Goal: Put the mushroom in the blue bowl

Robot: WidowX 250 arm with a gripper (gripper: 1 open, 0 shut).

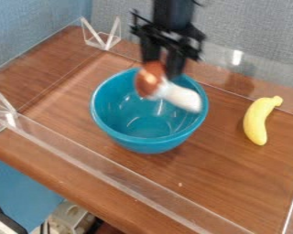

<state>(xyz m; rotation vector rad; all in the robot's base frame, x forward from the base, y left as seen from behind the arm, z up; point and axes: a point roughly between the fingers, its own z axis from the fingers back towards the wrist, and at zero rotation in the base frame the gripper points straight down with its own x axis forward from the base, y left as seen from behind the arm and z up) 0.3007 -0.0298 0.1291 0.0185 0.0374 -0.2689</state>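
Observation:
My gripper will let go of the mushroom on the bottom of the blue bowl, close to the bowl's near side (171,124), towards the banana.
The mushroom (159,84), with a reddish-brown cap and a pale stem pointing down to the right, hangs tilted over the blue bowl (122,123). My gripper (164,69) is shut on the mushroom, its dark fingers coming straight down from the top of the view. The mushroom is above the inside of the bowl, clear of the bowl's floor. The bowl is deep, glossy teal-blue, and sits in the middle of the wooden table.
A yellow banana (259,118) lies on the wood to the right of the bowl. Clear acrylic walls (100,170) fence the table along the front and left. A clear bracket (103,35) stands at the back left.

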